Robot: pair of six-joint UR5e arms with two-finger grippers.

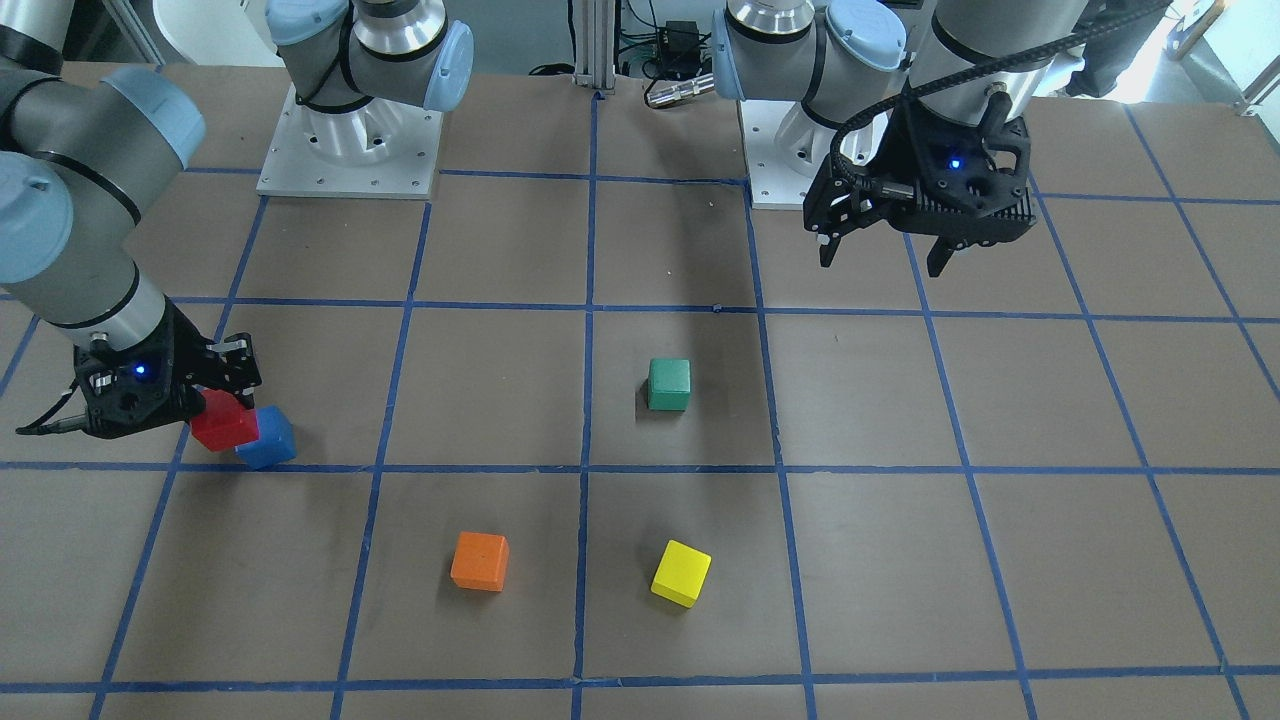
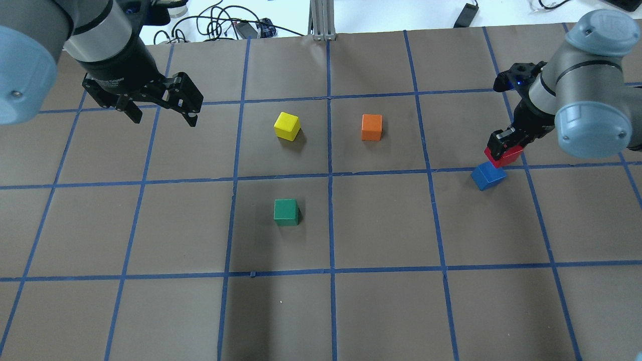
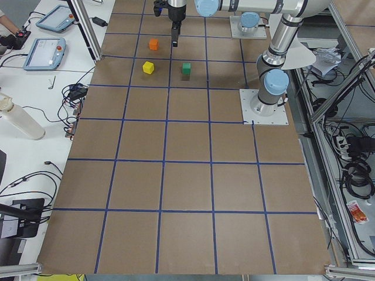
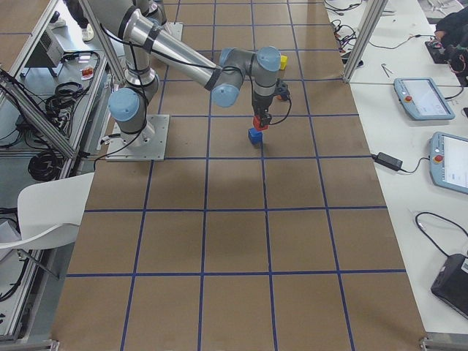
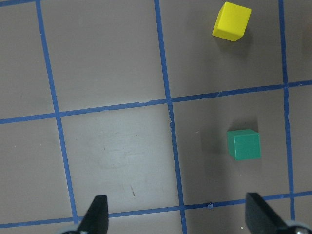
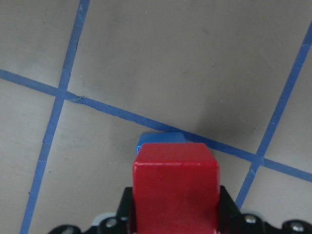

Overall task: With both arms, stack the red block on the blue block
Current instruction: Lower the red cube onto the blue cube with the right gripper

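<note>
My right gripper has the red block. It will release the block on the top side of the blue block (image 1: 246,419) (image 6: 163,163), beside the tape crossing.
My right gripper (image 1: 222,412) is shut on the red block (image 1: 224,424) and holds it just over the blue block (image 1: 267,438), which sits on the table. In the overhead view the red block (image 2: 504,156) overlaps the far edge of the blue block (image 2: 488,175). In the right wrist view the red block (image 6: 175,183) hides most of the blue block (image 6: 159,138). I cannot tell if the two blocks touch. My left gripper (image 2: 163,112) is open and empty, raised above the table; its fingertips (image 5: 97,214) show in the left wrist view.
A green cube (image 2: 286,211) sits near the table's middle, a yellow cube (image 2: 287,125) and an orange cube (image 2: 371,127) lie farther out. Blue tape lines grid the brown table (image 2: 381,301). Both arm bases (image 1: 350,140) stand at the robot's edge.
</note>
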